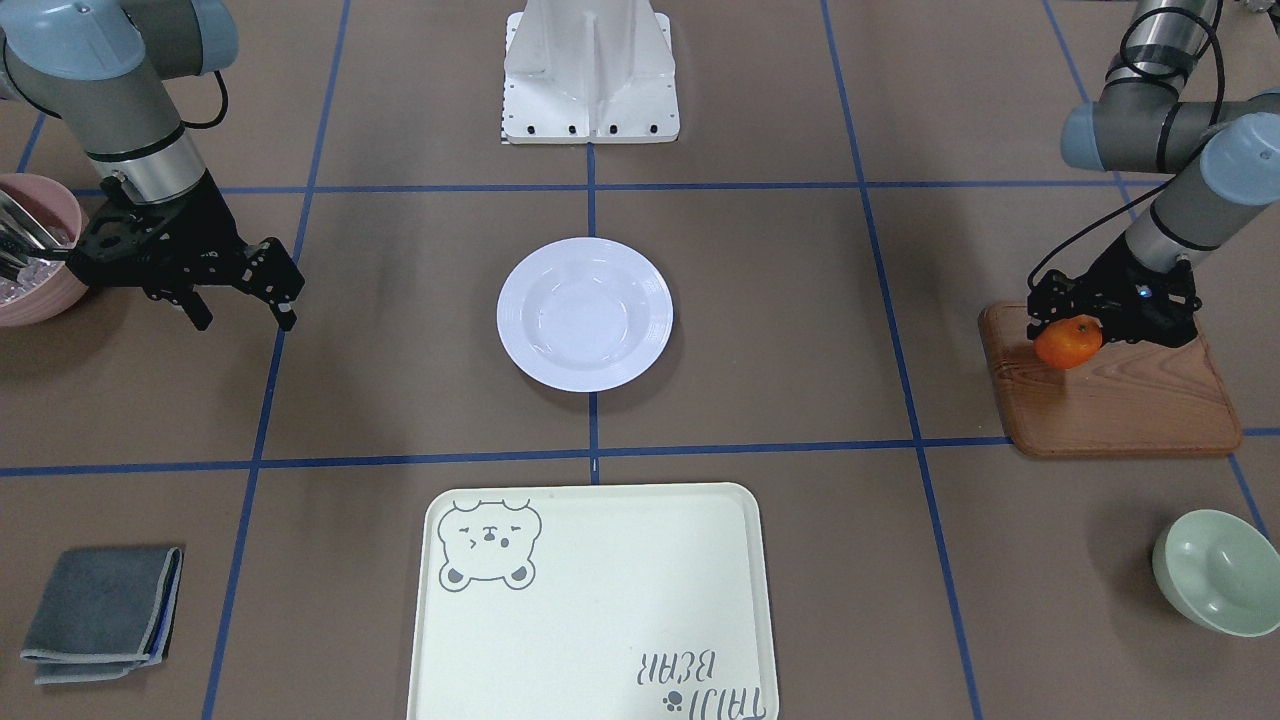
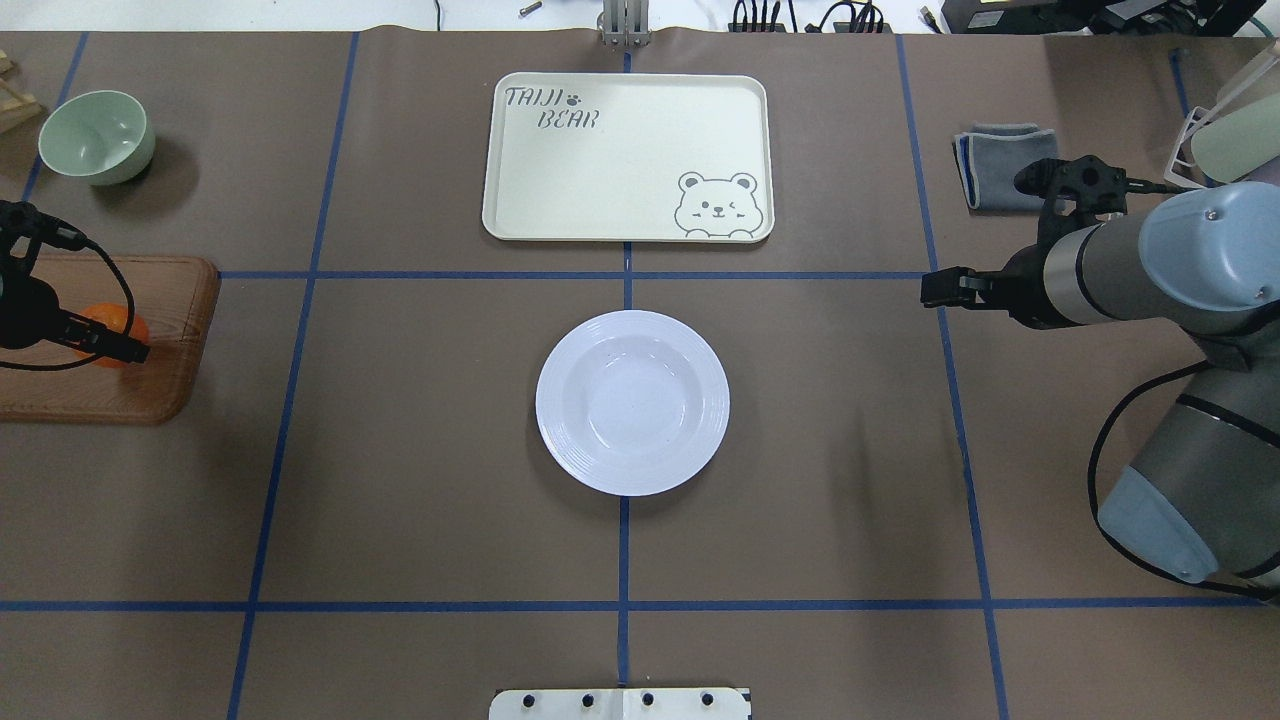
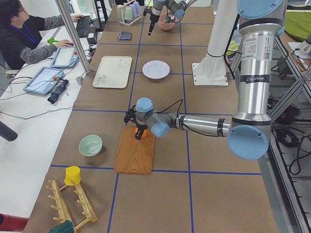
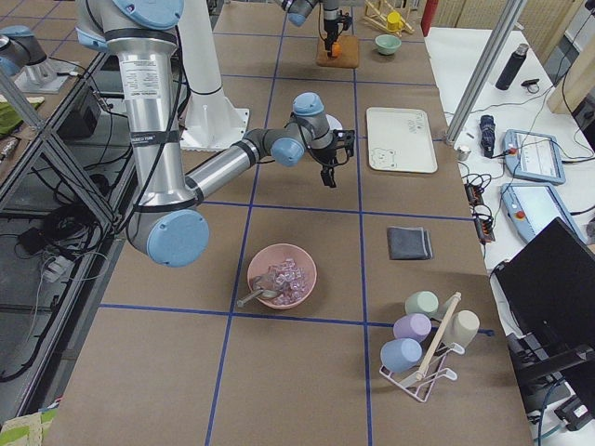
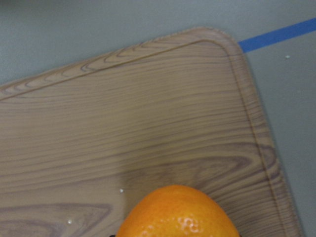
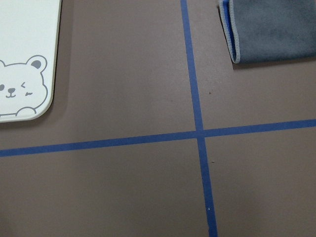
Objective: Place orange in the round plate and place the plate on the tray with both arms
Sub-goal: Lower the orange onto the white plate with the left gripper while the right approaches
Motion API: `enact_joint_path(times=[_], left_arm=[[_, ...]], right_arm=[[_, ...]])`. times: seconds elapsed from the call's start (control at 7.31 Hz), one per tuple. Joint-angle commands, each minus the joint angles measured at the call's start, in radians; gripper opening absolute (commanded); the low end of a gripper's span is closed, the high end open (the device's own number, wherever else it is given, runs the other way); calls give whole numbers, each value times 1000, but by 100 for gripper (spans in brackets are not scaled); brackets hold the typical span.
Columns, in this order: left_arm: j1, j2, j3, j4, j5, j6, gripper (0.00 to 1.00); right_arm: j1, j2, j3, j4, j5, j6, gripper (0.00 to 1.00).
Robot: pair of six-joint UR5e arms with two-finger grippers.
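Next, I release the orange, now just over the brown wooden board, from my left gripper in the middle of the empty round plate (image 1: 595, 317).
The orange (image 1: 1070, 345) sits between the fingers of my left gripper (image 1: 1062, 324), which is shut on it just over the brown wooden board (image 1: 1120, 400). The left wrist view shows the orange (image 5: 178, 213) at its bottom edge with the board (image 5: 148, 113) beneath. The round plate (image 1: 585, 314) stands empty at the table's middle. The tray (image 1: 600, 600) lies empty on the operators' side of the plate. My right gripper (image 1: 243, 318) hovers open and empty above the table, far to the plate's other side, beside the pink bowl (image 1: 35, 290).
The pink bowl holds ice and a spoon. A folded grey cloth (image 1: 103, 612) lies near the tray's side, and a mint-green bowl (image 1: 1217, 570) sits beyond the board. The white robot base (image 1: 590, 70) stands behind the plate. A person (image 3: 24, 34) sits at a side desk.
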State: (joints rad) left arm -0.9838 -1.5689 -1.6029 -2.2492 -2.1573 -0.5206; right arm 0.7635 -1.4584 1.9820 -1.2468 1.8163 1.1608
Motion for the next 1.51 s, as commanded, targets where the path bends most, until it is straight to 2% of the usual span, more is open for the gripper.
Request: enact_joint_path(times=[0.0, 0.14, 0.27, 0.41, 0.68, 0.82, 1.09, 1.37], left_arm=[[-1, -43, -130, 148, -9, -40, 0], [11, -130, -188, 298, 28, -140, 0], [93, -195, -224, 377, 69, -227, 0], [184, -314, -227, 470, 126, -384, 0], [383, -620, -207, 804, 257, -594, 0], [411, -681, -175, 830, 275, -655, 0], [451, -816, -62, 832, 277, -760, 0], [482, -914, 68, 814, 319, -804, 0]], right_arm=[[-7, 0, 0, 4, 0, 7, 100], [-12, 3, 1, 4, 0, 7, 100], [-16, 7, 0, 6, -2, 7, 100], [-21, 10, 1, 9, -2, 26, 100], [-36, 56, 0, 9, -14, 223, 100], [-49, 76, 0, 12, -15, 317, 100], [-91, 72, -6, 152, -57, 442, 100], [-183, 66, -6, 257, -164, 538, 100]])
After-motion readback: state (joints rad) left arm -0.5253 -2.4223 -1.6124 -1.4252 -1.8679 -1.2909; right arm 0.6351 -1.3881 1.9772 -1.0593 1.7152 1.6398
